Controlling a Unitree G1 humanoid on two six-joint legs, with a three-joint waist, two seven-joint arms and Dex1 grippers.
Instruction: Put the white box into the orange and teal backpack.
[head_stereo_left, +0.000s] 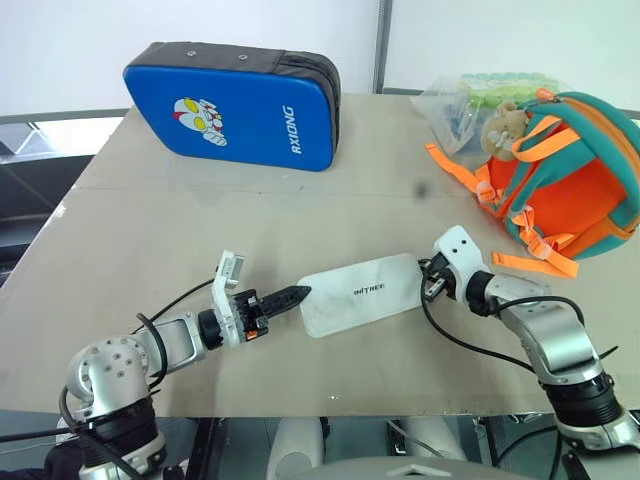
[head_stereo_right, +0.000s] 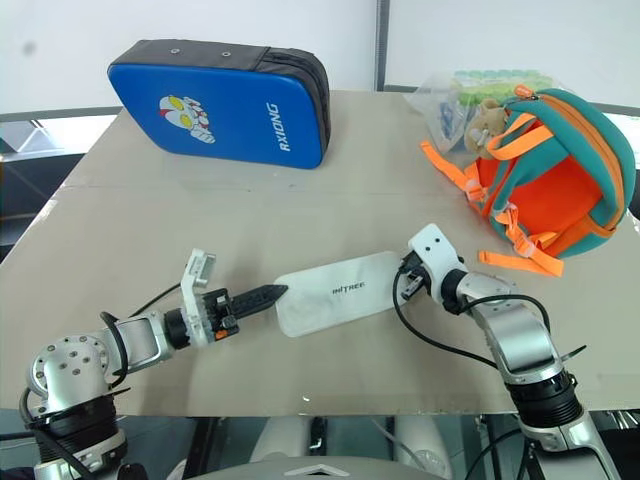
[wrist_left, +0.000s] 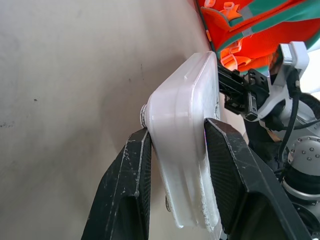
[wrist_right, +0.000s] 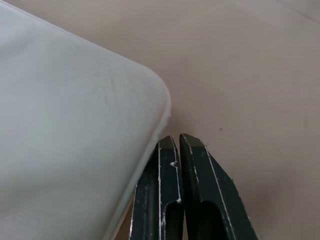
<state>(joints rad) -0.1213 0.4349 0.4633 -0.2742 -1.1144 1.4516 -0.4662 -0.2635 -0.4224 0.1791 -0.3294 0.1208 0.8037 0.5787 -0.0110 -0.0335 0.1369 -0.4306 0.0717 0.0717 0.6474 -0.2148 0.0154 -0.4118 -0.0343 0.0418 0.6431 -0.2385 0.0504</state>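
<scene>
I have only the tips of my left gripper's fingers over the end of the white box, so next I open that gripper and grip deeper (head_stereo_left: 345, 297), near the lettering, before I lift.
The white box (head_stereo_left: 362, 293) lies flat on the table near its front edge, small dark lettering facing up. My left gripper (head_stereo_left: 298, 295) is at the box's left end. In the left wrist view its two fingers (wrist_left: 130, 170) clamp that end between them. My right gripper (head_stereo_left: 429, 279) is shut, and its tips (wrist_right: 179, 137) rest beside the box's rounded right corner with nothing between them. The orange and teal backpack (head_stereo_left: 570, 190) stands at the table's far right, orange straps hanging toward the box, a tan plush toy (head_stereo_left: 505, 125) at its top.
A large blue padded case (head_stereo_left: 235, 105) with a cartoon figure lies at the back left. A clear plastic bag (head_stereo_left: 475, 95) of green items sits behind the backpack. The front edge of the table (head_stereo_left: 330, 412) runs just below both arms.
</scene>
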